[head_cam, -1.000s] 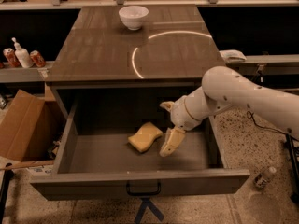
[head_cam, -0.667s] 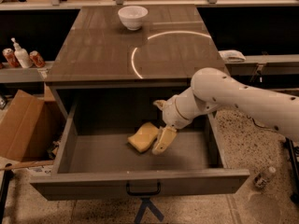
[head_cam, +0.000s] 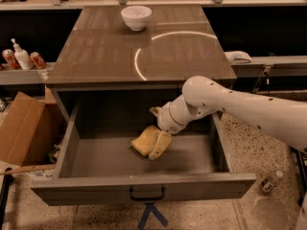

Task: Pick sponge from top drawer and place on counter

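Next, I grip the sponge's end (head_cam: pixel 159 137) nearest the white arm, leaving its other end sticking out.
The pale-yellow sponge (head_cam: pixel 143 141) lies on the floor of the open top drawer (head_cam: pixel 144 185), a little right of its middle. My gripper (head_cam: pixel 157 146) reaches down into the drawer from the right on the white arm (head_cam: pixel 230 104) and sits against the sponge's right side, overlapping it. The drawer's black handle (head_cam: pixel 147 194) is at the centre of its front panel. The glossy counter (head_cam: pixel 105 51) lies behind and above the drawer, with a bright light arc on it.
A white bowl (head_cam: pixel 136 17) stands at the counter's far edge. A cardboard box (head_cam: pixel 24 128) sits on the floor to the left. Cans and a pump bottle (head_cam: pixel 21 56) stand on a left shelf. A white cloth (head_cam: pixel 238 56) lies on the right ledge.
My gripper has moved left across the drawer, from beside the sponge to right against it. The sponge has stayed in place.
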`<state>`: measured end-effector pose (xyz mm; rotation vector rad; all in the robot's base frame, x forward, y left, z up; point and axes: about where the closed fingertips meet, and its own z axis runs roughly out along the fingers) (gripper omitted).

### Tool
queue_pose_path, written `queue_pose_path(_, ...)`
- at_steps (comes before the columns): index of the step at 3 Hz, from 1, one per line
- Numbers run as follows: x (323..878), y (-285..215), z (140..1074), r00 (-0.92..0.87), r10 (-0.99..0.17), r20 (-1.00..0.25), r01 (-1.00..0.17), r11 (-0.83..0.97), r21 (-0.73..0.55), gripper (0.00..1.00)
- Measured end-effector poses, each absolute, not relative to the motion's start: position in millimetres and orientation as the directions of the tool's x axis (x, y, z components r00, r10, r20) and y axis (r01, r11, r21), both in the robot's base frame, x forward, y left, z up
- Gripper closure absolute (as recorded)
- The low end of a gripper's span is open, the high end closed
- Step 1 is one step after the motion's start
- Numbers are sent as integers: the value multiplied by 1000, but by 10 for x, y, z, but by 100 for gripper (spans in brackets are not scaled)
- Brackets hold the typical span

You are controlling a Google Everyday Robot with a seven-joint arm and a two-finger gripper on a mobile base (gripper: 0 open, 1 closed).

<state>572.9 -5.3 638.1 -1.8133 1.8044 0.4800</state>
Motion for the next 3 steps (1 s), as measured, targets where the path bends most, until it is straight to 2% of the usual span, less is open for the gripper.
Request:
queue_pose_path(1, 5812, 12, 6076, 50, -810, -584, -995, 11, -100, 0)
queue_pose_path(3, 5887, -35, 5857, 75, -832, -550, -992, -8, -123, 41)
